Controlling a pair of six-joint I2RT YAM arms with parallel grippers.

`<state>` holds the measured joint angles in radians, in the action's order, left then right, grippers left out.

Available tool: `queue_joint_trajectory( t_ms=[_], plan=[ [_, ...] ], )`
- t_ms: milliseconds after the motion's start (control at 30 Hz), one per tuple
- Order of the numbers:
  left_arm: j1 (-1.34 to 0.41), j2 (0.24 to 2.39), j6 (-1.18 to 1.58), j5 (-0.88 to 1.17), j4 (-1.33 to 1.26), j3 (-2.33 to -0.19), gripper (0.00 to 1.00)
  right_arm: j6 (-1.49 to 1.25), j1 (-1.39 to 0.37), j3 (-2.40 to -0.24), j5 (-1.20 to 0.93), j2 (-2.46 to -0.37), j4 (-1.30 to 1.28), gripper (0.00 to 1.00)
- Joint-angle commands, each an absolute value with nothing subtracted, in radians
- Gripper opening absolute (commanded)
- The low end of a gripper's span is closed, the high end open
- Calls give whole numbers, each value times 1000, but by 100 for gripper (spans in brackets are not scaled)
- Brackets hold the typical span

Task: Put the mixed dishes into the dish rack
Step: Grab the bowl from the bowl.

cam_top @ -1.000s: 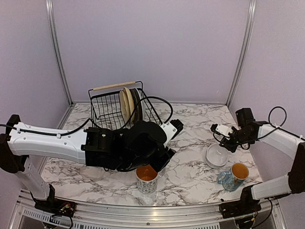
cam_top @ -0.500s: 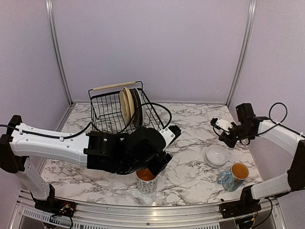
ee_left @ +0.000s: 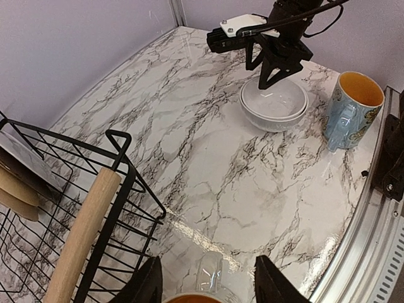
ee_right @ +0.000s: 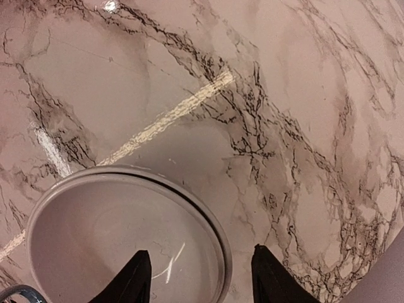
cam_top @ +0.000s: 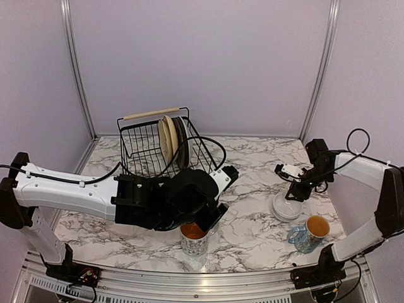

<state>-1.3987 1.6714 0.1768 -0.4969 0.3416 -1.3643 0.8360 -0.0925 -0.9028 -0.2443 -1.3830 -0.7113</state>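
The white bowls are stacked rim against rim, so my right gripper needs to pinch the bowls' near rim (ee_right: 225,268) and separate them before it loads them into the dish rack.
The dish rack (cam_top: 136,146) stands at the back left, a tan plate (cam_top: 166,140) and a dark plate (cam_top: 182,136) upright in it. A patterned orange-lined mug (cam_top: 194,237) sits at the front. My left gripper (ee_left: 211,281) hangs open just over it, fingers either side of its handle (ee_left: 213,273) and not touching. Stacked white bowls (ee_right: 113,240) sit at the right. My right gripper (ee_right: 202,278) is open astride their rim, one finger inside and one outside. A second mug (cam_top: 309,232) stands beside the bowls (cam_top: 287,206).
The rack's near wooden handle (ee_left: 82,240) and wire corner (ee_left: 120,136) lie close to the left of my left gripper. The table's metal front rail (ee_left: 372,252) runs at the right. Purple walls close in the back and sides.
My right gripper has come back down from above the table onto the bowls' rim. The left arm has sunk a little toward the front mug.
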Motion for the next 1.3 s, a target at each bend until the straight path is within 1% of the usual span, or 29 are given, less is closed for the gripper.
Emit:
queue_joint_trajectory(
  t_ms=[0,367,467,567,767,933,1000,1167,1267],
  plan=[
    [-1388,1644,189,-496,332,-1352,52,832,-101,-913,-231,-1407,-735,53],
    [-1382,1628,193,-494,337,-1334,52,801,-100,-891,-168,-1503,-644,53],
    [-1381,1625,197,-494,336,-1327,53,781,-102,-881,-112,-1511,-593,51],
    [-1380,1627,199,-492,336,-1326,53,761,-100,-868,-59,-1495,-537,48],
    [-1379,1633,201,-487,337,-1327,53,727,-100,-858,-27,-1418,-465,39],
    [-1379,1634,202,-486,337,-1324,53,721,-100,-848,-8,-1382,-416,29],
    [-1378,1634,204,-486,343,-1323,53,719,-100,-849,-15,-1381,-410,19],
    [-1377,1628,210,-489,351,-1316,53,705,-101,-858,-37,-1414,-419,1],
    [-1377,1623,213,-489,355,-1313,53,696,-101,-863,-53,-1413,-422,0]
  ],
)
